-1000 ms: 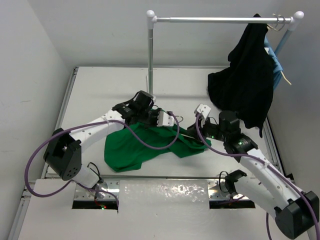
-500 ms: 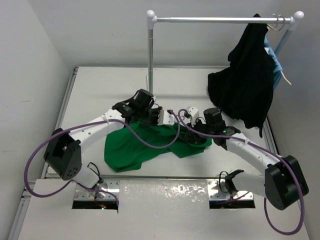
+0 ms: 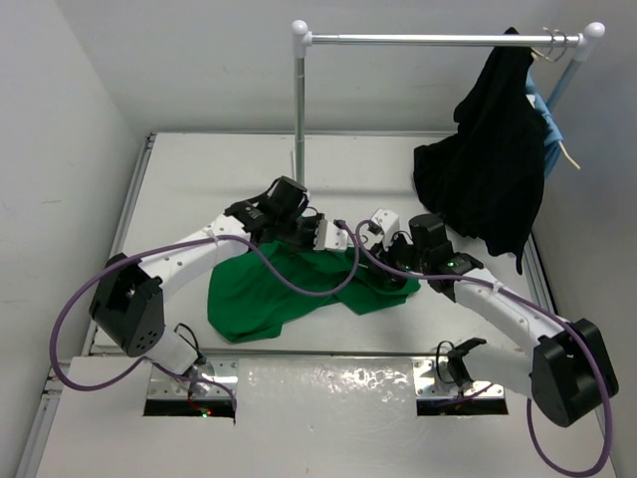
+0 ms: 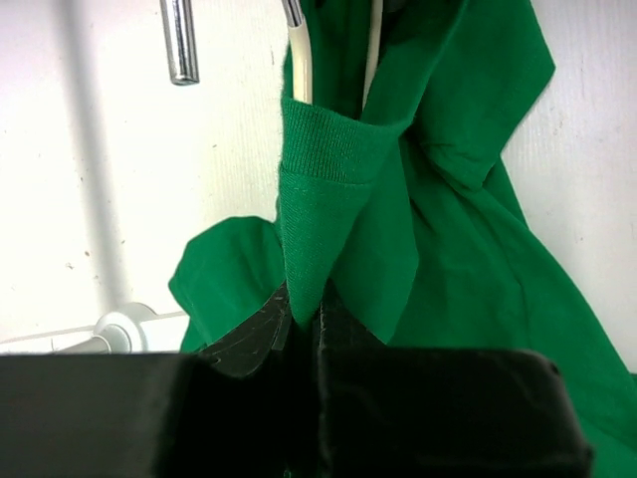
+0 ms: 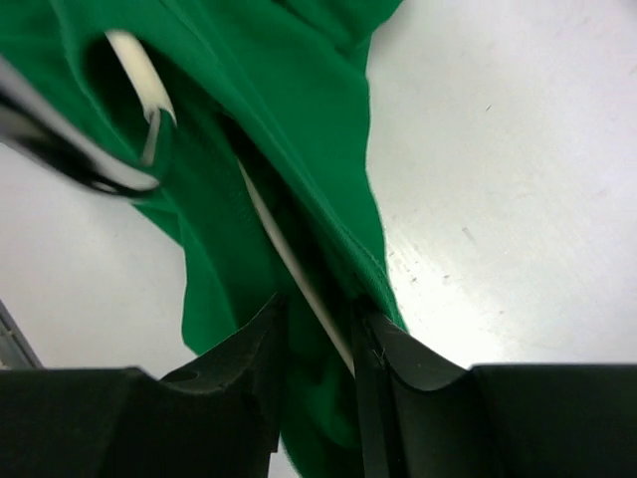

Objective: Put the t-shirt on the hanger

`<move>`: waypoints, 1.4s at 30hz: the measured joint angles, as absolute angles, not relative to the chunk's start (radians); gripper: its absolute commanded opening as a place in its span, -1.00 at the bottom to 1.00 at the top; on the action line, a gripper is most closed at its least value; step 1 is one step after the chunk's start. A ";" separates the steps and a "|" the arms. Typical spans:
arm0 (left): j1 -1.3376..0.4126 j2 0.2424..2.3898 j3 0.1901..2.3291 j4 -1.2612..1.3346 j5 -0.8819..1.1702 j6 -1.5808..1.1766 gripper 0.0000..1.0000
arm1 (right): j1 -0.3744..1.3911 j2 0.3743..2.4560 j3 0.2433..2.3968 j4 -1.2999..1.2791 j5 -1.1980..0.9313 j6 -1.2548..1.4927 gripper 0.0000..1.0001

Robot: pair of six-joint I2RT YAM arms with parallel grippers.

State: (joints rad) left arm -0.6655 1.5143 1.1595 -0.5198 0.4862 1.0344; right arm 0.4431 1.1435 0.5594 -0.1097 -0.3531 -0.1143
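Observation:
My right gripper is facing the hanger's bar, which slants toward one finger with green cloth beside it, so it should open, line up and close on the bar alone point(image 5: 330, 331).
The green t-shirt point(image 3: 279, 294) lies crumpled on the white table. My left gripper point(image 3: 343, 244) is shut on its ribbed collar edge point(image 4: 314, 189), which rises between the fingers point(image 4: 249, 334). The cream hanger's point(image 4: 301, 70) two arms run into the collar opening, and its silver hook point(image 4: 179, 40) pokes out beyond. My right gripper point(image 3: 386, 271) is at the shirt's right end. In the right wrist view the right gripper's fingers are apart, with the hanger's thin bar point(image 5: 289, 264) slanting toward one finger together with green cloth point(image 5: 299, 119). Most of the hanger is hidden inside the shirt.
A clothes rack stands behind, with its upright pole point(image 3: 299, 110) just beyond my left gripper and its foot point(image 4: 119, 329) near the shirt. A black garment point(image 3: 493, 164) and a light-blue garment point(image 3: 550, 139) hang at the rail's right end.
My right arm has swung left toward my left gripper, carrying the hanger further into the shirt. Part of the bare hanger bar seen earlier still shows next to my right gripper. The left arm has barely moved.

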 measured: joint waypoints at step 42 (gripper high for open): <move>-0.605 1.619 1.290 -0.668 0.672 1.118 -1.00 | 0.443 1.334 0.542 0.059 -0.493 -0.150 -0.42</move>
State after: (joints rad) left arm -0.6048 1.6188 1.2896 -0.6682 0.6716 1.1179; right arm 0.4427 1.3342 0.5419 0.0586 -0.4934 -0.1505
